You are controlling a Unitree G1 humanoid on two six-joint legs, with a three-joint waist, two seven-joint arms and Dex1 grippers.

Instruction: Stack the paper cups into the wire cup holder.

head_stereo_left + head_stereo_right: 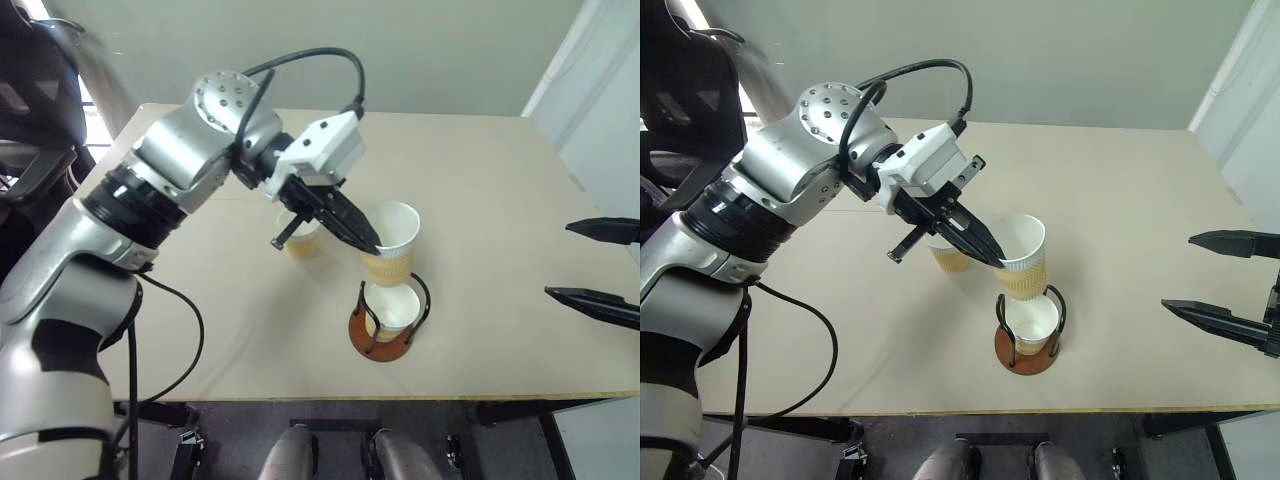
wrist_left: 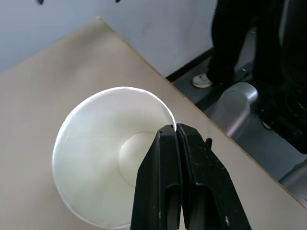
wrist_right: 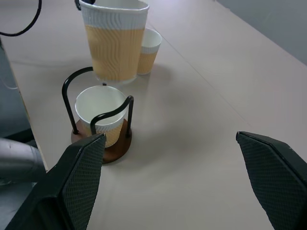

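Note:
The paper cup in my left gripper, now upright just above the holder, will be released inside the cup already sitting in the wire cup holder (image 1: 391, 304).
My left gripper (image 1: 370, 242) is shut on the rim of a paper cup (image 1: 394, 247), one finger inside and one outside. It holds that cup upright in the air just above the wire cup holder (image 1: 359, 336). The holder has a reddish-brown disc base and two black wire loops, and a second paper cup (image 1: 394, 308) sits upright inside it. A third paper cup (image 1: 303, 241) stands on the table behind my left gripper. In the left wrist view the fingers (image 2: 165, 182) pinch the white rim of the held cup (image 2: 96, 153). My right gripper (image 1: 558, 260) hovers open and empty, well to the right of the holder.
The beige table (image 1: 500, 180) has free room to the right and behind the holder. Its front edge (image 1: 400, 397) runs just below the holder. A black cable (image 1: 170, 330) hangs off my left arm over the table's left part.

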